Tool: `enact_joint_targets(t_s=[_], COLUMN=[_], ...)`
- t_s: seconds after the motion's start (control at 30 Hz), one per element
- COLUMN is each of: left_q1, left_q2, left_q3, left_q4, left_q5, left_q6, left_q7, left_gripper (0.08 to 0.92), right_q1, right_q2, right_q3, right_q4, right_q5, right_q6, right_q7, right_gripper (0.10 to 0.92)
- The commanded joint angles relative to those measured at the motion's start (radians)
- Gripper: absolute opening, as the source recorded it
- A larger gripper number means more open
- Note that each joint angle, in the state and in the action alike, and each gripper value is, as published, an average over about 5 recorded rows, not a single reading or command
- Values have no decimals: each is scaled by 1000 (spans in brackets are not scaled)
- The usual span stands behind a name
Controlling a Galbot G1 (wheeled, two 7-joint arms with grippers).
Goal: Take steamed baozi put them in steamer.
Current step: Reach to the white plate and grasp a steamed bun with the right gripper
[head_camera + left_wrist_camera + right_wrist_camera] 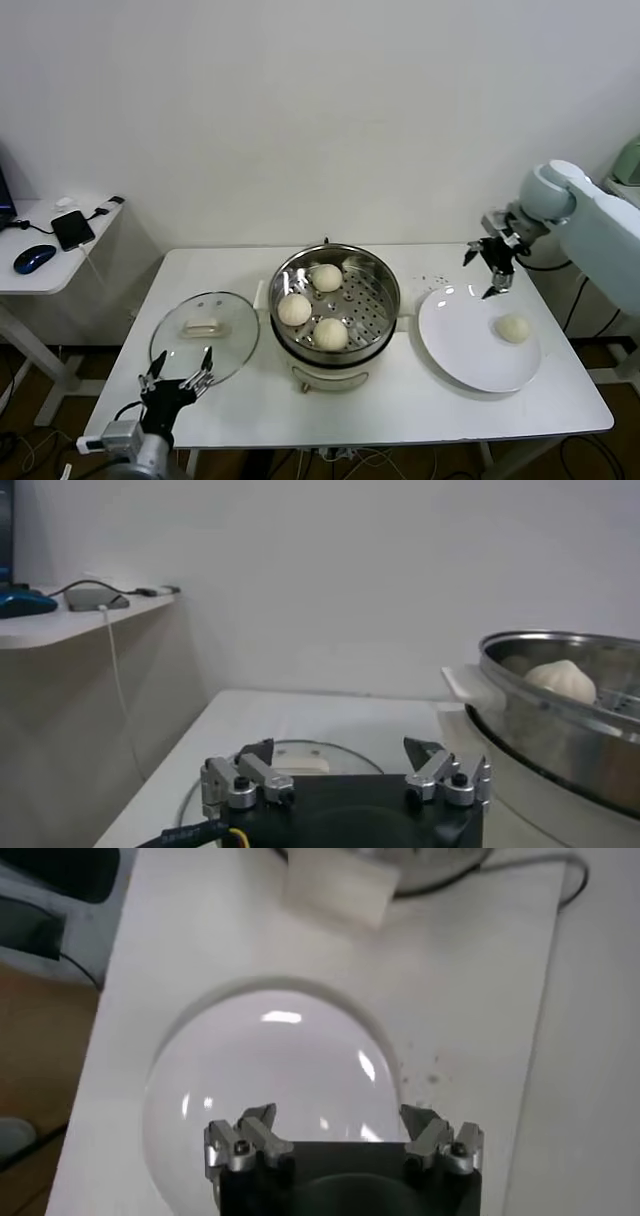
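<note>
The robot's right gripper should next move to the baozi that lies on the white plate and close on the baozi's sides [515,326].
Three cream-white baozi [294,309] [326,277] [331,333] lie on the perforated tray of the steel steamer [380,315] at the table's middle. A fourth baozi [513,328] lies on the white plate [460,345] to the right. My right gripper [492,268] is open and empty, above the plate's far edge. In the right wrist view its fingertips [258,1118] stand wide apart over the bare plate [270,1068]. My left gripper [180,378] is open and empty at the table's front left, beside the glass lid. The steamer [560,730] and one baozi [560,680] show in the left wrist view.
A round glass lid [205,335] with a cream handle lies left of the steamer; it also shows in the left wrist view [300,760]. A side table at far left holds a phone [72,229] and a mouse [34,258]. Dark specks dot the table behind the plate.
</note>
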Motion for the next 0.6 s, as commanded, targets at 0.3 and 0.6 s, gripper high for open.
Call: enact_joint_targets(t_s=[0.3, 0.6], left_q1=[53, 62], left_q2=[-49, -45], left_q3=[-7, -10], left_q4=[1, -4], left_q5=[18, 22], left_q6=[-6, -9], left_q7=[3, 4], left_gripper=[823, 823], right_q1=[-263, -280], right_q2=[86, 109], right_q3=[280, 317], right_q4=[-300, -308], right_q5=[-264, -339], right_q6=[157, 156], right_q7=[120, 153], right_gripper=[823, 823])
